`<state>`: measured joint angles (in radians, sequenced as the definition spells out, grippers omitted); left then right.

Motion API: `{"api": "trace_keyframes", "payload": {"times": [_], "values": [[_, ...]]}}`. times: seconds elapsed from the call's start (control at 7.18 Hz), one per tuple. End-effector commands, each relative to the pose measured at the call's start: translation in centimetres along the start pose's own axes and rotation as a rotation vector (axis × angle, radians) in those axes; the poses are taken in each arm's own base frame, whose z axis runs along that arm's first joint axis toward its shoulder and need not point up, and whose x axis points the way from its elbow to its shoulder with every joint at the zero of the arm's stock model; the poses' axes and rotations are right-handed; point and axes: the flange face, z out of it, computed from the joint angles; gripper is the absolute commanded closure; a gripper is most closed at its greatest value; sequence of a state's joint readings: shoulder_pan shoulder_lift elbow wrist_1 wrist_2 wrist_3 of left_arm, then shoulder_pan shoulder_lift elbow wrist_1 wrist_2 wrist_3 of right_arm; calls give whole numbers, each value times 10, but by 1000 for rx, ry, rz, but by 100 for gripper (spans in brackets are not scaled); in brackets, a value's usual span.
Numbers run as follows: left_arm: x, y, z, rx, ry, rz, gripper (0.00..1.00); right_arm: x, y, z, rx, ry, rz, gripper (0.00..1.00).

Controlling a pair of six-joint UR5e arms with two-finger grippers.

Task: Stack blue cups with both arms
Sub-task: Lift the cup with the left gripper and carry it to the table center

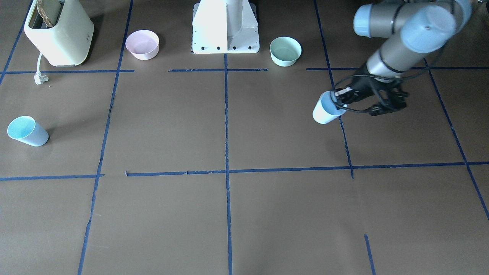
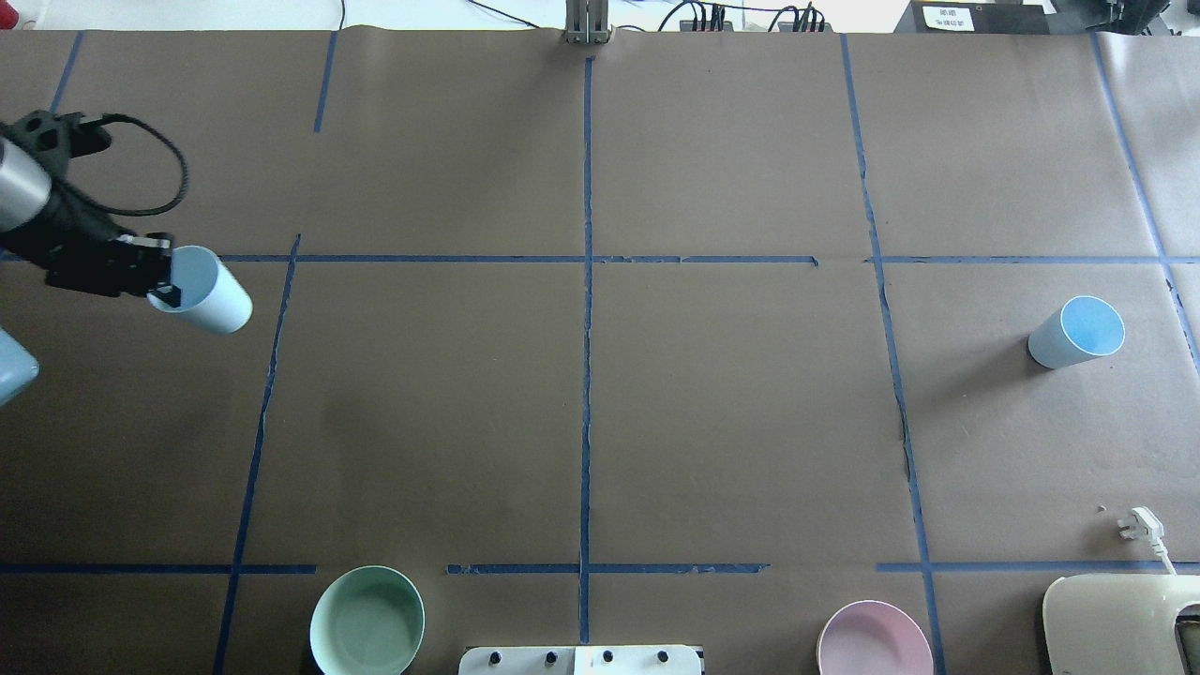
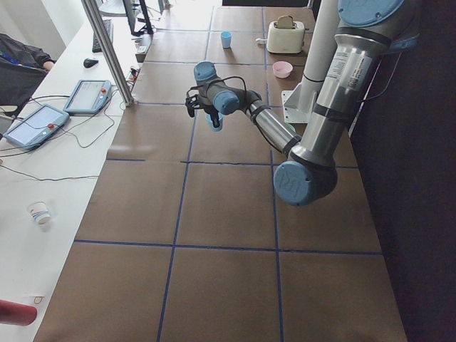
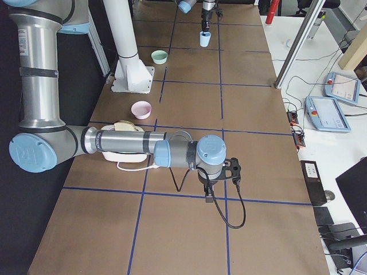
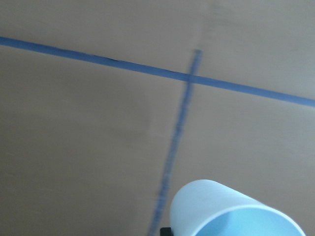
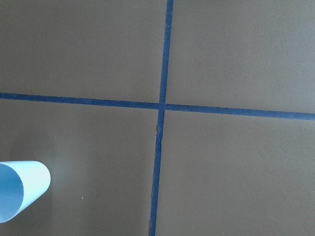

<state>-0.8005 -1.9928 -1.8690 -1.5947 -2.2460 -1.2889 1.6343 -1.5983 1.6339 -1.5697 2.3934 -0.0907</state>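
My left gripper will release the blue cup on the middle tape line (image 1: 232,127) in front of the white pedestal.
One blue cup (image 1: 324,112) is held by its rim in my left gripper (image 1: 338,103), which is shut on it; the cup hangs tilted just above the table. It also shows in the overhead view (image 2: 211,298) at the far left with the left gripper (image 2: 167,281), and at the bottom of the left wrist view (image 5: 221,206). The second blue cup (image 2: 1076,333) stands upright and alone at the table's other end (image 1: 27,131), and shows at the lower left of the right wrist view (image 6: 19,194). My right gripper (image 4: 209,192) shows only in the exterior right view, so I cannot tell whether it is open.
A cream toaster (image 1: 59,32) with its loose plug (image 1: 40,78) stands near the robot's right. A pink bowl (image 1: 142,44) and a mint-green bowl (image 1: 285,51) flank the white pedestal (image 1: 225,26). Blue tape lines cross the brown table.
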Motion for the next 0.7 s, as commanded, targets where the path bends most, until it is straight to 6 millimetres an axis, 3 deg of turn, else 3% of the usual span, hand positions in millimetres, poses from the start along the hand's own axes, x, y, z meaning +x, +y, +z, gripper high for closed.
{"api": "trace_keyframes", "payload": {"times": [0.0,0.28,0.42,0.56], "values": [[127,71,55,18,-1,-62,100,-10,-3,-10,20,7,-23,0],[179,92,86,56,4,-49,100,-9,-2,-9,19,4,-9,0],[204,86,98,57,16,-76,100,-6,2,-5,12,4,-2,0],[215,80,111,56,15,-77,100,-4,3,-4,9,3,2,0]]}}
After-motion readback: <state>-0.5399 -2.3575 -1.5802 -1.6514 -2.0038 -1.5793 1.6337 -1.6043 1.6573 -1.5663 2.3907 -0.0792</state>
